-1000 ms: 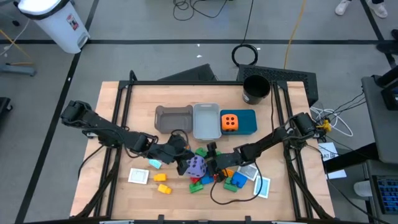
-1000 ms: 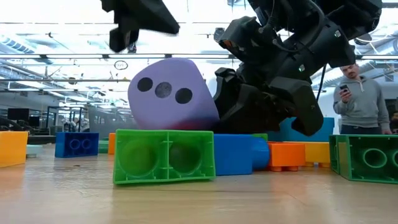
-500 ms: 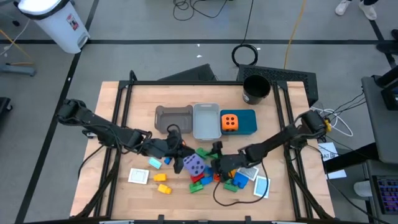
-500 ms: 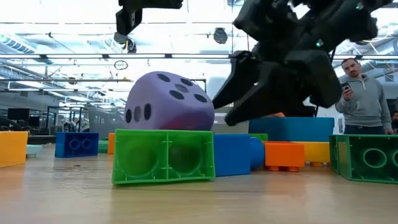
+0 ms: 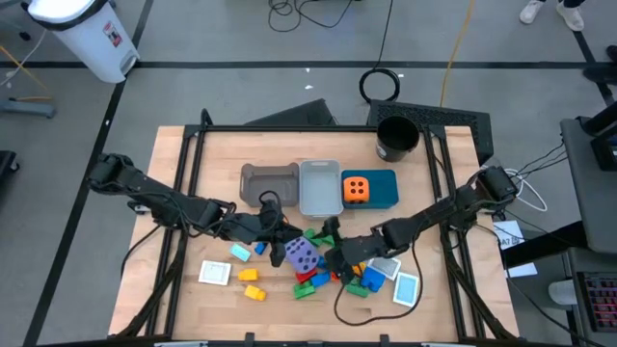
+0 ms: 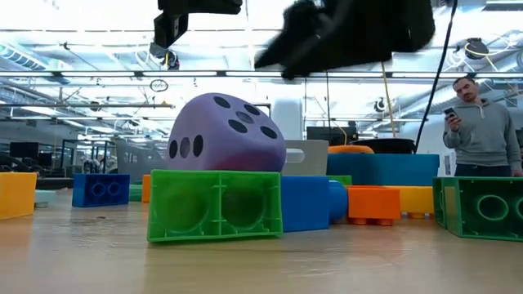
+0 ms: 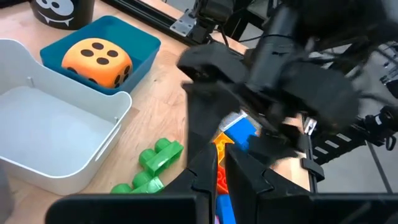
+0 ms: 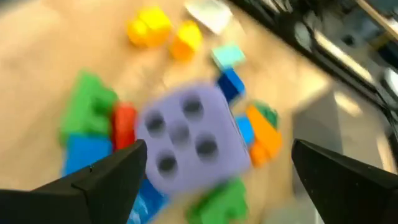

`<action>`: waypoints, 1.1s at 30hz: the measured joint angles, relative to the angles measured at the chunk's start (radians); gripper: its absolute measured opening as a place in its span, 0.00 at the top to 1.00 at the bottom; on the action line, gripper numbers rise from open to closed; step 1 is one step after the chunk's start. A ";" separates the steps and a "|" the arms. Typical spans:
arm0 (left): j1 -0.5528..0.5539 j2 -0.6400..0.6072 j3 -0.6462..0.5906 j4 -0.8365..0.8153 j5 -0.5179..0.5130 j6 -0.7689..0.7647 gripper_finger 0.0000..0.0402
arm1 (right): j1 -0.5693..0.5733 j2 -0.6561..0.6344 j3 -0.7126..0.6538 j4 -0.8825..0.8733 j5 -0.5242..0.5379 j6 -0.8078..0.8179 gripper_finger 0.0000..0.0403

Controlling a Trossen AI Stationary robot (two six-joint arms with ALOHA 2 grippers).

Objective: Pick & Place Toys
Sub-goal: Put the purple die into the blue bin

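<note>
My right gripper, already open, next needs to reach down to the purple dotted cube as it leans crooked on the bricks, and take its opposite sides (image 8: 231, 138).
The purple dotted cube (image 5: 301, 255) sits among loose bricks at the table's middle, just behind a green brick (image 6: 215, 205) in the low view. My right gripper (image 5: 331, 253) hangs open above the cube's right side, its fingers wide apart over the cube (image 8: 189, 137) and touching nothing. My left gripper (image 5: 278, 240) hovers shut just left of the cube, with nothing between its fingers (image 7: 205, 177). The orange dotted cube (image 5: 356, 189) lies in the teal bin (image 5: 386, 183).
The grey bin (image 5: 268, 183) and the clear bin (image 5: 318, 188) stand left of the teal bin, and a black cup (image 5: 395, 138) stands at the far right. White cards (image 5: 215, 273) (image 5: 405, 287) and yellow bricks (image 5: 253, 289) lie near the front. A person (image 6: 482, 131) stands beyond the table.
My right gripper has opened, let go of the purple cube and risen clear of it. The cube has turned over, showing other faces, and settled among the bricks. My left gripper has risen a little.
</note>
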 joint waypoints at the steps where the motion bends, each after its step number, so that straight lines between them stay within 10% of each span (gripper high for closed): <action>1: 0.000 0.000 0.000 -0.001 0.000 0.000 0.91 | -0.009 0.007 0.015 0.005 -0.045 -0.013 0.03; 19: -0.006 0.000 0.000 0.002 0.028 0.000 0.91 | -0.122 0.180 0.068 0.080 -0.331 0.000 0.04; 33: -0.004 0.000 0.000 -0.003 0.026 0.000 0.91 | -0.142 0.192 0.071 -0.049 -0.336 0.079 0.48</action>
